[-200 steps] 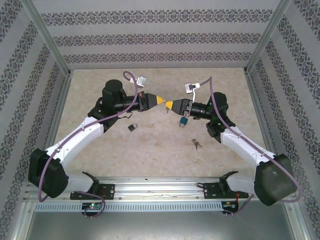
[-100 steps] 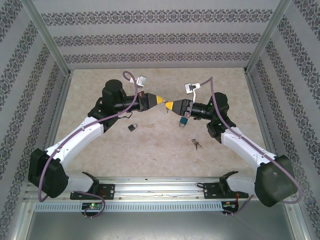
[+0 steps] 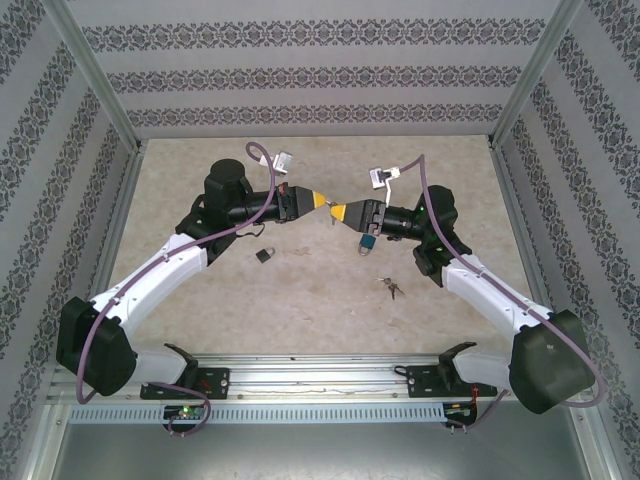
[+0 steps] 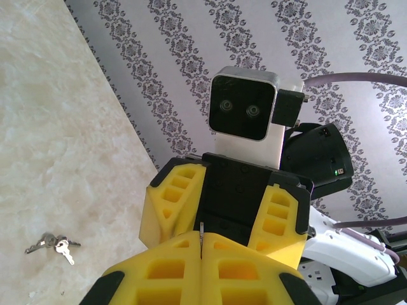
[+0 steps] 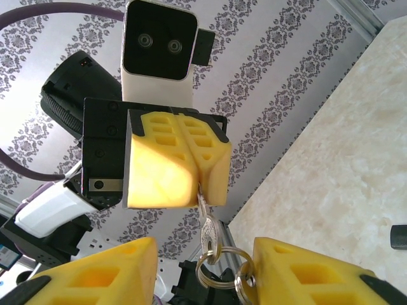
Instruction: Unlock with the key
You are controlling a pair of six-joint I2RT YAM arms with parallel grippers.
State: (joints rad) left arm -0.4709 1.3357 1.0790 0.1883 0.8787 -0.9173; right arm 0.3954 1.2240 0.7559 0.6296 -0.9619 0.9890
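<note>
My left gripper is covering the key's blade, so next my right gripper takes the key's head (image 5: 210, 237) before my left gripper goes for the black padlock.
My left gripper (image 3: 321, 203) and right gripper (image 3: 337, 210) meet tip to tip above the table's middle. The left gripper (image 4: 201, 246) is shut on the blade of a silver key (image 5: 207, 230). The key's head and its rings (image 5: 220, 270) hang between the spread yellow fingers (image 5: 95, 273) of my open right gripper (image 5: 203, 257); one ring lies against the right-hand finger. A blue padlock (image 3: 369, 242) shows just under the right gripper; I cannot tell whether it rests on the table. A small black padlock (image 3: 265, 256) lies on the table below the left gripper.
A second bunch of keys (image 3: 391, 287) lies on the marble-look tabletop (image 3: 300, 290) to the front right, also visible from the left wrist (image 4: 54, 244). Patterned walls with metal posts (image 3: 100, 90) enclose the table on three sides.
</note>
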